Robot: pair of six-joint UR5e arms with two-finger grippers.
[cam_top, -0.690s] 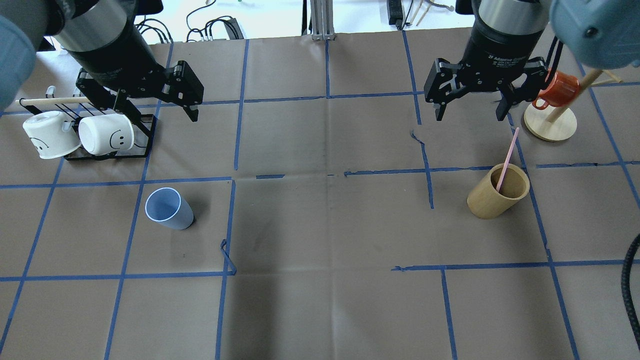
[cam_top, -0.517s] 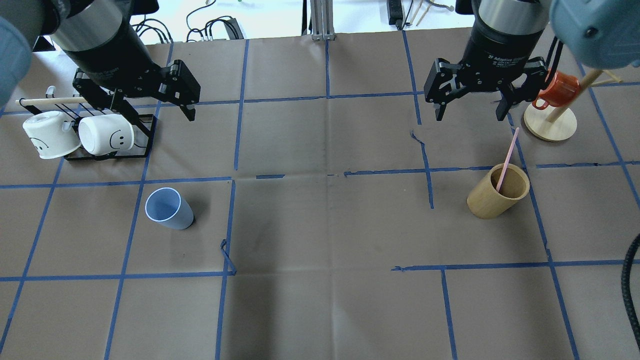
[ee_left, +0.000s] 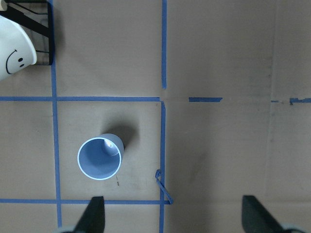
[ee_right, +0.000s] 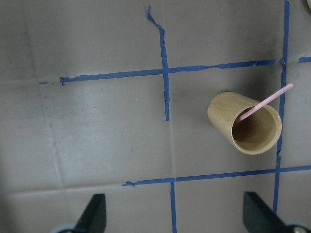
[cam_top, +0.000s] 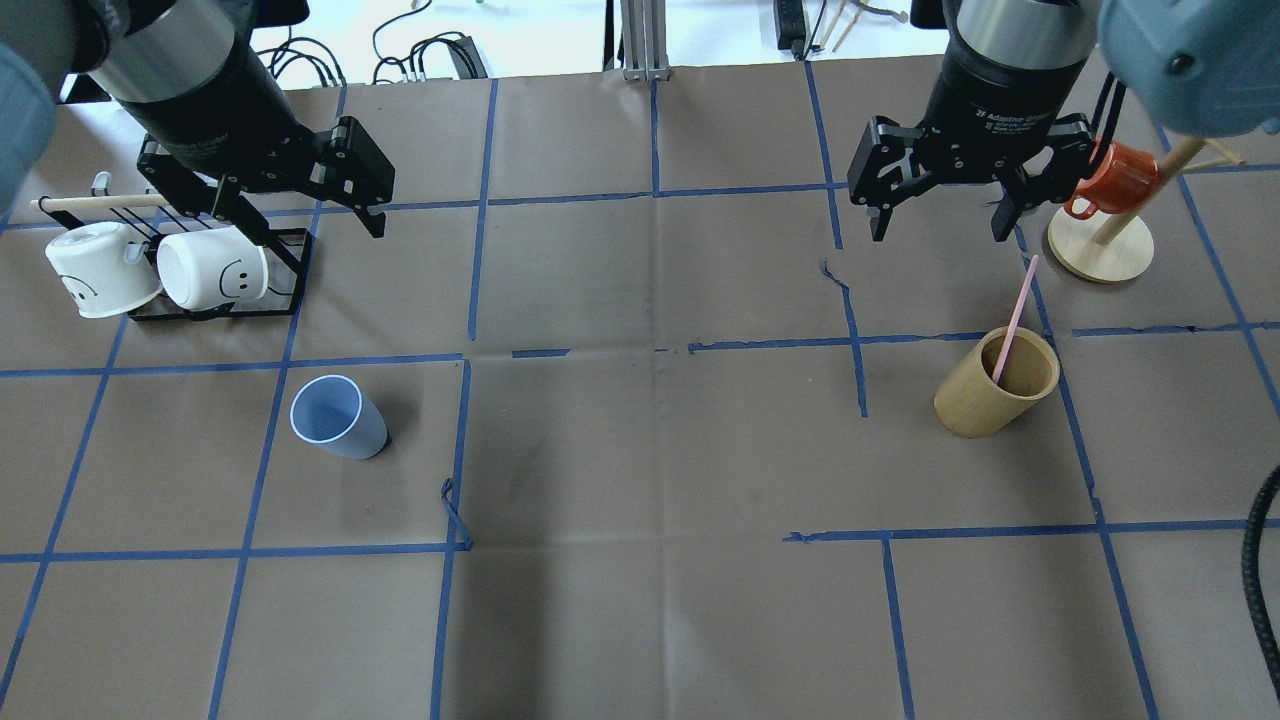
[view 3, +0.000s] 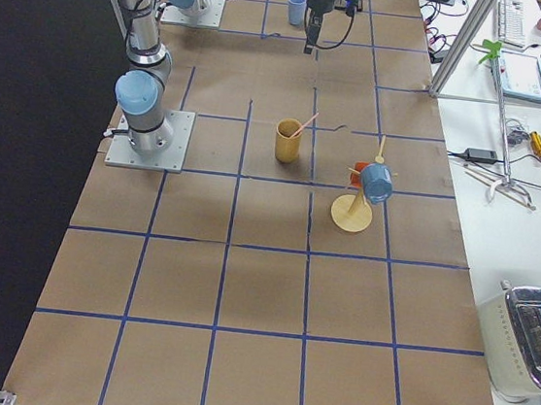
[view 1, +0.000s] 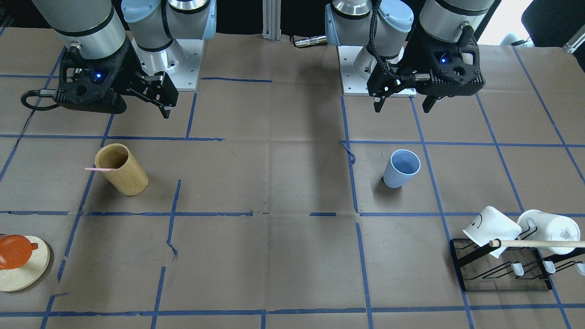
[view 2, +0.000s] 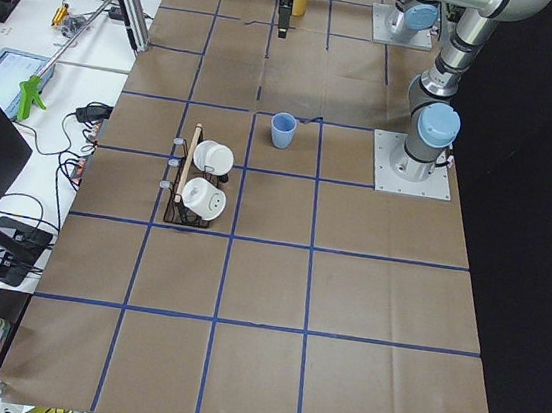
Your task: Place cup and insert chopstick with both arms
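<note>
The pale-pink chopstick sticks out of the tan wooden cylinder. My right gripper will close on its top end (view 1: 93, 169) (ee_right: 281, 92) there.
The light-blue cup (cam_top: 337, 417) stands upright and empty on the brown table, front left; it also shows in the front view (view 1: 402, 168) and in the left wrist view (ee_left: 100, 158). The pale-pink chopstick (cam_top: 1015, 318) leans inside a tan wooden cylinder (cam_top: 990, 385) at the right, its top sticking out; the right wrist view shows it too (ee_right: 266, 102). My left gripper (cam_top: 315, 225) hangs open and empty, high above the table behind the cup. My right gripper (cam_top: 940, 232) hangs open and empty behind the cylinder.
A black rack (cam_top: 215, 305) with two white mugs (cam_top: 212, 270) and a long wooden dowel (cam_top: 100, 201) sits at the far left. A wooden mug tree (cam_top: 1100, 255) with an orange mug (cam_top: 1115, 180) stands at the far right. A black cable (cam_top: 1260, 560) hangs at the right edge.
My left gripper has shifted slightly left and back, away from the table's middle. The right gripper, cup and chopstick have not moved.
</note>
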